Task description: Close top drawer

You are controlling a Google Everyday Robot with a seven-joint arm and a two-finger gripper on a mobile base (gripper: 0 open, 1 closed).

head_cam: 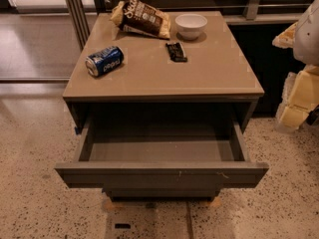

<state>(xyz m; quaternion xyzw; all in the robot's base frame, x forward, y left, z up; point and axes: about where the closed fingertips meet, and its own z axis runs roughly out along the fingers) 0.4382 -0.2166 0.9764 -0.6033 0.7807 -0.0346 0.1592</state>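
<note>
My gripper should go to the top drawer next and close at the end of its wide front (242,173) nearest the white arm.
The top drawer (159,174) is pulled far out of the small cabinet toward me. Its wide dark grey-brown front faces me, with pale scratches right of centre. Its inside (159,146) is shallow and holds nothing I can see. My gripper (295,108) is at the right edge of the view, pale yellow below the white arm (308,34). It hangs beside the cabinet's right side, apart from the drawer and higher than the cabinet top.
On the tan cabinet top (199,78) lie a blue soda can (103,60) on its side, a brown chip bag (142,18), a white bowl (191,25) and a small black object (176,51). A narrower drawer front (159,193) shows below. Speckled floor (35,203) surrounds the cabinet.
</note>
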